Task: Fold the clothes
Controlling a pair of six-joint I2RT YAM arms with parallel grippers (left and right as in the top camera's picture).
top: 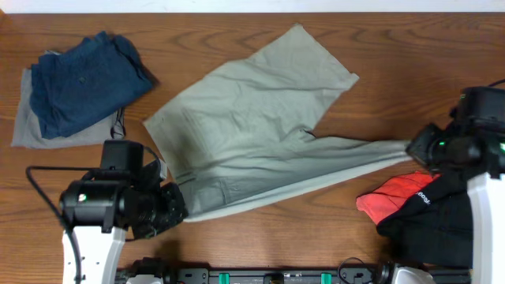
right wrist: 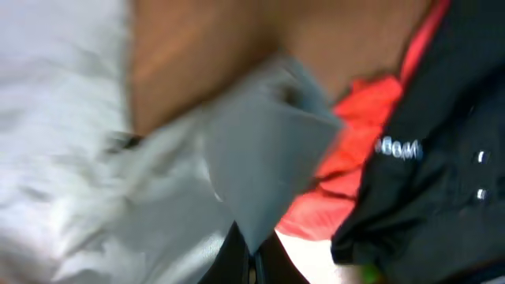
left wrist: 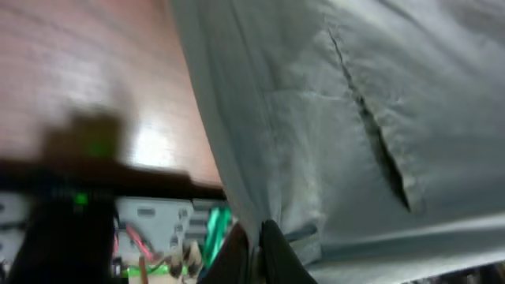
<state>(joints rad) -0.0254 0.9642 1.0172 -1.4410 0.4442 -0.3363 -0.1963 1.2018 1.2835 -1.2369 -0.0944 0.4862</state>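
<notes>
My left gripper will release the waistband end on the shorts just inside their corner (top: 171, 136) that is nearest to the dark blue garment.
The light khaki-grey shorts (top: 252, 126) lie spread across the table's middle, one leg pointing to the far edge, the other stretched right. My left gripper (top: 175, 207) is shut on the shorts' waist edge at the front left; the left wrist view shows the fabric (left wrist: 371, 118) pinched between the dark fingers (left wrist: 256, 256). My right gripper (top: 417, 150) is shut on the stretched leg's hem; the right wrist view shows the grey hem (right wrist: 268, 158) between its fingers (right wrist: 252, 264).
A dark blue garment (top: 87, 79) lies folded on a grey one (top: 31, 130) at the back left. A red garment (top: 394, 197) and a black one (top: 430, 221) lie heaped at the front right, under my right arm.
</notes>
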